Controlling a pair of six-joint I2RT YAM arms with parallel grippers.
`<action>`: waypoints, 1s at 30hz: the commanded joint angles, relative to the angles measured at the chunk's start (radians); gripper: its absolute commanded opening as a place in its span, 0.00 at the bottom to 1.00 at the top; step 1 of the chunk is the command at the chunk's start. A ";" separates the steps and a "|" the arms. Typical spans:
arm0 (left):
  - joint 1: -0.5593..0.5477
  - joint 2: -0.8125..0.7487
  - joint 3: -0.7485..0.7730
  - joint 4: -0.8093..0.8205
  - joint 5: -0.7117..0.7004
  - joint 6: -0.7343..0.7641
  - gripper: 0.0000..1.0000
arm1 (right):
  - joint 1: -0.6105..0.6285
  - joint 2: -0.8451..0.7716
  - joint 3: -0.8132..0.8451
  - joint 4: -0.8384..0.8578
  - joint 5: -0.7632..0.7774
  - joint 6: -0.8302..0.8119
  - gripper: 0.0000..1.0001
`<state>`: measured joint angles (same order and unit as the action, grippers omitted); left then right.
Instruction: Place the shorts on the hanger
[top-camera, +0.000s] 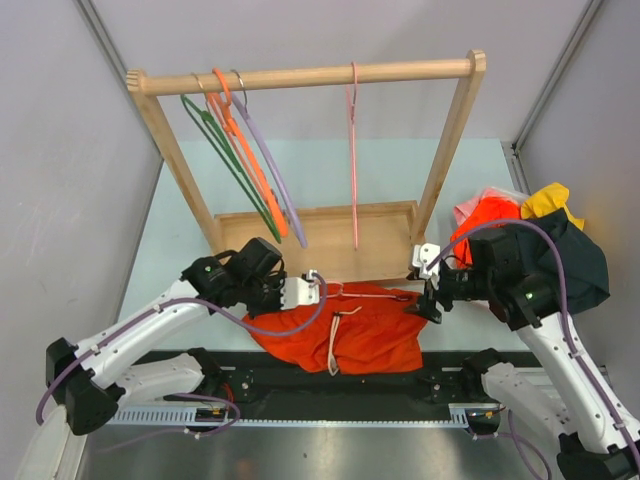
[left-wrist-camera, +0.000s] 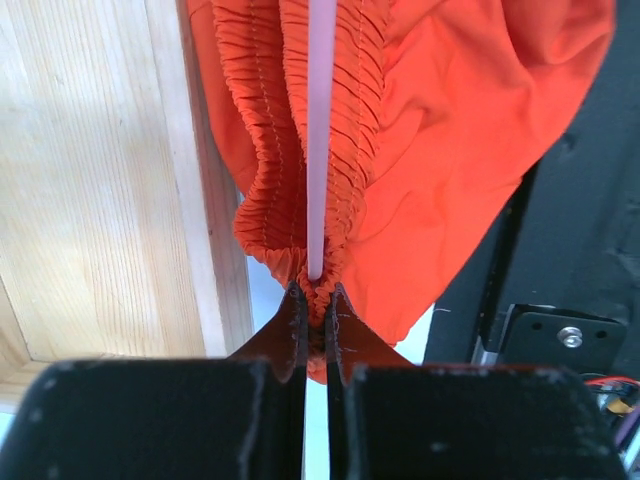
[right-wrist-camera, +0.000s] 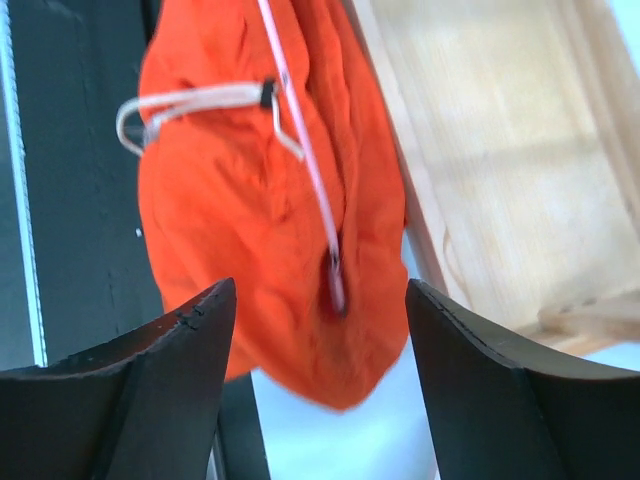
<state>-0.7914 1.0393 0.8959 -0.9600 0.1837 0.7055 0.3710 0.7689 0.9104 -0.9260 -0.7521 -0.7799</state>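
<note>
The middle of the pink hanger's bar (top-camera: 354, 295) (right-wrist-camera: 290, 95) is beside the hook's base near the drawstring. My right gripper moves there next and closes on it.
The orange-red shorts (top-camera: 345, 328) lie bunched on the table in front of the wooden rack's base. A thin pale-pink hanger (top-camera: 372, 291) runs along their waistband. My left gripper (top-camera: 316, 289) is shut on the gathered waistband (left-wrist-camera: 275, 150) at the shorts' left end, where the pink hanger bar (left-wrist-camera: 319, 140) meets my fingertips (left-wrist-camera: 293, 318). My right gripper (top-camera: 428, 297) is open just off the shorts' right end, touching nothing. In the right wrist view the shorts (right-wrist-camera: 230, 210), the hanger wire (right-wrist-camera: 312, 175) and the white drawstring (right-wrist-camera: 185, 100) lie beyond the open gripper (right-wrist-camera: 320, 330).
A wooden rack (top-camera: 300, 76) with a tray base (top-camera: 300, 225) stands behind the shorts. Green (top-camera: 222, 150), orange (top-camera: 250, 155) and lilac (top-camera: 272, 165) hangers and a second pink hanger (top-camera: 353, 150) hang on it. A pile of clothes (top-camera: 545, 235) lies at the right. A black rail (top-camera: 330, 385) runs along the near edge.
</note>
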 joint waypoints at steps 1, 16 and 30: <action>-0.028 -0.027 0.080 -0.002 0.072 -0.047 0.00 | 0.083 -0.020 0.042 0.147 0.039 0.151 0.73; -0.046 -0.041 0.098 0.024 0.161 -0.069 0.00 | 0.451 0.181 -0.060 0.462 0.172 0.226 0.69; -0.045 -0.157 0.187 -0.002 0.203 -0.126 0.64 | 0.454 0.007 0.017 0.397 0.244 0.314 0.00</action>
<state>-0.8303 0.9432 0.9867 -0.9710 0.3305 0.6300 0.8288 0.8803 0.8181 -0.5030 -0.5426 -0.5179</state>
